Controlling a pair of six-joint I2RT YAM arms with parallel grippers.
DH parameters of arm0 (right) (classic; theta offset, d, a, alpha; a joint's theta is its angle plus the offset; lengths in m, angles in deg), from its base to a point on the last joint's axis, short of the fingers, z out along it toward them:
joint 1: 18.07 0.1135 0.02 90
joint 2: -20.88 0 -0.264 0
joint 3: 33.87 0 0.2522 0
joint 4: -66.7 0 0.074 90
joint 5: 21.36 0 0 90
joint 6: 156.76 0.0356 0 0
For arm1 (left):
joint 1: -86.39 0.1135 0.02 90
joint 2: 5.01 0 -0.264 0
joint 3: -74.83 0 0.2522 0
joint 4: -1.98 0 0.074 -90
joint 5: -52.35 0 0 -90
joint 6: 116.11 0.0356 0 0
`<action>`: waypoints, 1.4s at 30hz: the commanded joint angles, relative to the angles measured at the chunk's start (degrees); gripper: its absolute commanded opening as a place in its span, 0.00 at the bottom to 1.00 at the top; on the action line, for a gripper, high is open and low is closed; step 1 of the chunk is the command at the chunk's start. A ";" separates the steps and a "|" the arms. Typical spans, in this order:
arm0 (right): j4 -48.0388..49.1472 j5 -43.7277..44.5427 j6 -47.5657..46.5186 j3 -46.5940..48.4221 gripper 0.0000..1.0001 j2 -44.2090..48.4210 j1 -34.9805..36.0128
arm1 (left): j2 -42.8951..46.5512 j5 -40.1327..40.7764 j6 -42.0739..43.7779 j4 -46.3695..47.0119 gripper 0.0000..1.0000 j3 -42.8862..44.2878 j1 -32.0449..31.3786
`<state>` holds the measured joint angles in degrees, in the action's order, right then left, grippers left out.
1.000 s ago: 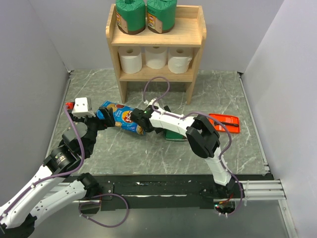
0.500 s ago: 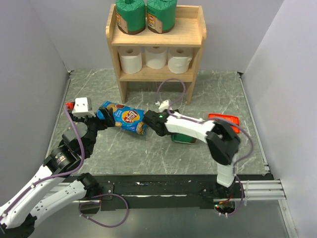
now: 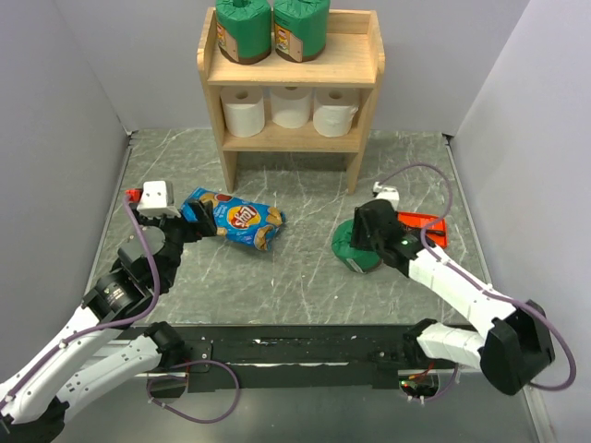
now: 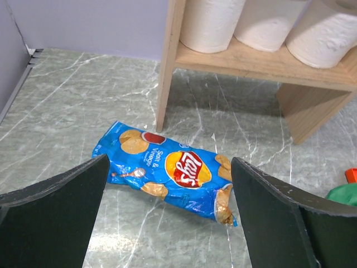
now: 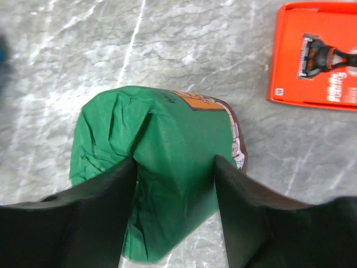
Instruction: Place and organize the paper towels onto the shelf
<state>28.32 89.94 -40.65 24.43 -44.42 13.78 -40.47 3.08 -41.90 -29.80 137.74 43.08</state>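
Note:
I am pinching the green-wrapped roll's rim on the razor package's side with my right gripper, so next I open it and take the rim (image 3: 339,242) facing the chip bag before I lift.
The light-wood shelf (image 3: 291,76) stands at the back; it also shows in the left wrist view (image 4: 262,58). Two green-wrapped rolls (image 3: 272,28) stand on its top board. Three white rolls (image 3: 291,108) stand on the lower tier, seen from above in the left wrist view (image 4: 262,19). A third green-wrapped roll (image 3: 349,249) (image 5: 162,184) is at the table's right. My right gripper (image 3: 362,242) (image 5: 175,192) is shut on its rim on the razor package's side, one finger in the hollow of its top and the other on its outside. My left gripper (image 3: 189,226) (image 4: 167,223) is open and empty, just left of the chip bag.
A blue chip bag (image 3: 235,219) (image 4: 173,170) lies on the marble table in front of the shelf's left leg. A flat orange razor package (image 3: 423,226) (image 5: 315,56) lies right of the green roll on the table. Grey walls close in both sides.
My right arm has swung from beside the chip bag to the right, to the green roll, which has shifted only a little. The left arm has stayed put.

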 commanded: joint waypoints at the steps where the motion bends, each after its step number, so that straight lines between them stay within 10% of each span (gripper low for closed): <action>1: 6.96 -12.33 -1.32 -1.20 0.73 3.68 -4.78 | -0.92 -1.01 -0.47 1.41 0.96 0.69 -0.20; 4: 2.31 -10.41 -0.89 0.02 0.86 4.21 -5.92 | -0.84 -0.83 -0.38 1.58 0.96 0.43 -0.11; 16: -12.46 -0.74 0.61 6.88 0.81 7.29 -6.63 | -1.01 -0.83 -0.47 1.41 0.96 0.43 -0.11; 28: -5.79 -16.46 -16.26 3.81 0.76 9.49 -5.32 | -1.62 -2.32 -0.20 1.50 0.96 0.60 -0.11; 42: -9.39 -6.80 -21.89 6.44 0.76 -2.55 2.95 | -2.15 -2.32 -0.20 1.23 0.96 0.60 -0.11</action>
<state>19.36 78.69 -60.50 28.60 -44.57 15.38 -42.39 1.20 -41.90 -30.04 137.74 43.08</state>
